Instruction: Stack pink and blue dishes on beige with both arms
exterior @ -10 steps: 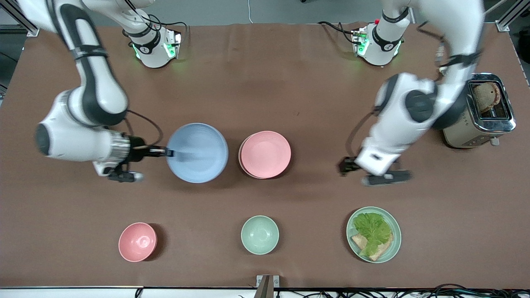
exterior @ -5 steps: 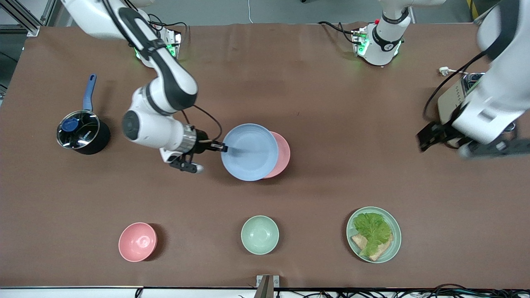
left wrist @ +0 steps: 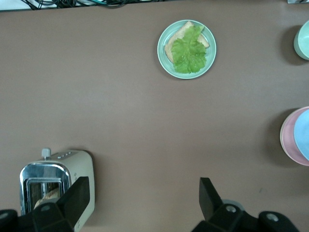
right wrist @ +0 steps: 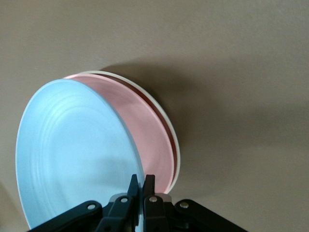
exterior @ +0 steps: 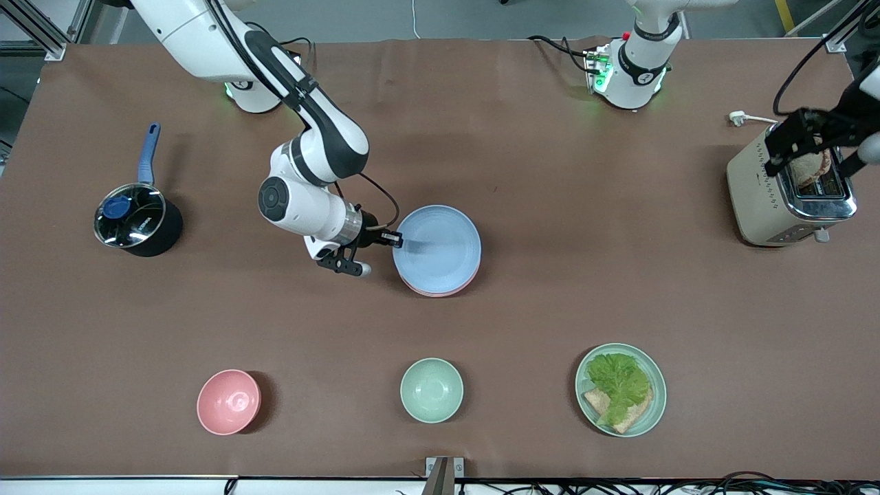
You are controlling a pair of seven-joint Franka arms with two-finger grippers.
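Next, my right gripper lowers the blue plate and puts it down on the pink plate atop the beige plate (exterior: 437, 252) (right wrist: 107, 149).
The light blue plate (exterior: 440, 244) hangs tilted over the pale pink plate (exterior: 440, 292), covering nearly all of it. My right gripper (exterior: 397, 239) is shut on the blue plate's rim at the edge toward the right arm's end. In the right wrist view the gripper (right wrist: 141, 186) pinches the blue plate (right wrist: 72, 150), the pink plate (right wrist: 145, 135) lies under it, and the beige plate's cream rim (right wrist: 170, 133) shows beneath the pink. My left gripper (exterior: 815, 146) is up over the toaster (exterior: 763, 192), open and holding nothing (left wrist: 143, 195).
A black saucepan (exterior: 130, 223) with a blue handle stands toward the right arm's end. Nearer the front camera are a pink bowl (exterior: 228, 402), a mint bowl (exterior: 432, 390) and a mint-green plate (exterior: 581, 393) with lettuce and bread.
The right arm carried the blue plate sideways from beside the pink plate to over it. The left arm drew away from the table's middle to above the toaster.
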